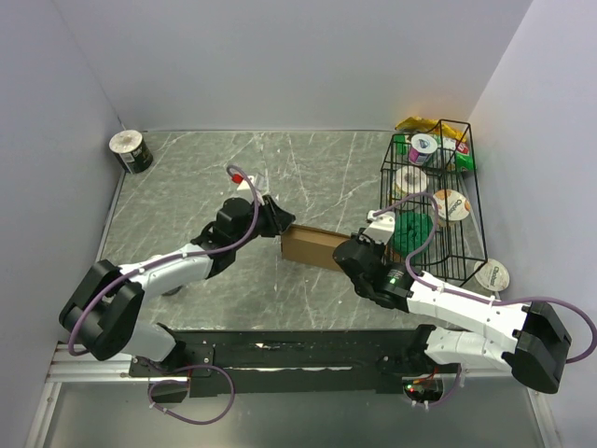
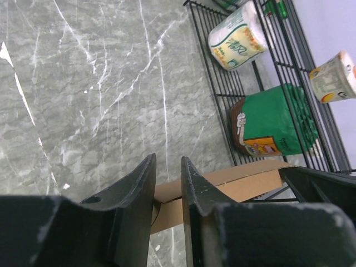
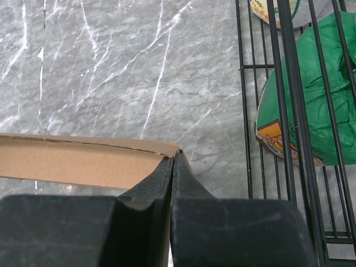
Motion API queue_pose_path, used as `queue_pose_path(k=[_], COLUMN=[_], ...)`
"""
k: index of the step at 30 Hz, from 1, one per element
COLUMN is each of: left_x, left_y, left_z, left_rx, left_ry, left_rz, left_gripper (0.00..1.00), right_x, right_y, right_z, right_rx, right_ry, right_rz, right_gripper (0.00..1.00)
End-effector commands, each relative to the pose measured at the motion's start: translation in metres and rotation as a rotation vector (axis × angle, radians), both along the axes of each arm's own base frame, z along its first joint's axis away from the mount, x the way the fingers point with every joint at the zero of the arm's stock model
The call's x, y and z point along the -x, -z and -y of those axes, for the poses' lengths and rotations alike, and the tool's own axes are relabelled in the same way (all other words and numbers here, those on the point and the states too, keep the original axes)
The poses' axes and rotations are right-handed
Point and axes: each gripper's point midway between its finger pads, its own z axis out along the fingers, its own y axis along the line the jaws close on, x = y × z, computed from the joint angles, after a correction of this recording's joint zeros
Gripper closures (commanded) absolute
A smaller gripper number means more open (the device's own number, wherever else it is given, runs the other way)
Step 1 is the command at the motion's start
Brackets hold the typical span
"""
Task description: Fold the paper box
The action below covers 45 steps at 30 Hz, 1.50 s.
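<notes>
My left gripper has the paper box's end loose in the gap of its fingers, so it should open, back away and pinch that end's top corner (image 1: 284,233).
The paper box (image 1: 312,247) is a thin brown cardboard piece held up on edge between my two arms at the table's middle. My right gripper (image 1: 347,250) is shut on its right end. In the right wrist view the fingers (image 3: 176,156) pinch the corner of the cardboard (image 3: 72,161). My left gripper (image 1: 283,231) is at the box's left end. In the left wrist view its fingers (image 2: 168,161) stand a narrow gap apart, and the cardboard's (image 2: 245,181) notched left end shows through that gap, loose between the fingers.
A black wire basket (image 1: 478,201) stands just right of the box, holding a green bag (image 1: 410,231) and instant noodle cups. A cup (image 1: 492,274) lies outside its near right corner. A dark cup with a white lid (image 1: 131,151) sits in the far left corner.
</notes>
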Motion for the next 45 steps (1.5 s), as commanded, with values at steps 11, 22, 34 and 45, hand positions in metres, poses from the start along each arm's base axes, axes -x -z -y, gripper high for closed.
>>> queue_pose_path(k=[11,22,34,45], left_x=[0.028,0.022,0.034,0.024], left_y=[0.07,0.023,-0.021,-0.016], left_z=[-0.031,-0.034,-0.059,-0.044], left_rx=[-0.09,-0.102,-0.111,-0.22], left_ry=[-0.05,-0.033,-0.044,0.049], left_rz=[-0.123,0.044,0.283,0.321], left_gripper=[0.76,0.09,0.01,0.43], right_x=[0.03,0.029,0.029,0.029], right_y=[0.055,0.054,0.053,0.052], right_z=[0.01,0.009,0.008,0.006], right_rx=[0.085,0.096,0.103,0.099], right_ry=[-0.039,-0.039,-0.046,-0.058], right_rz=[-0.184,-0.188,-0.191,-0.191], right_gripper=[1.0,1.0,1.0,1.0])
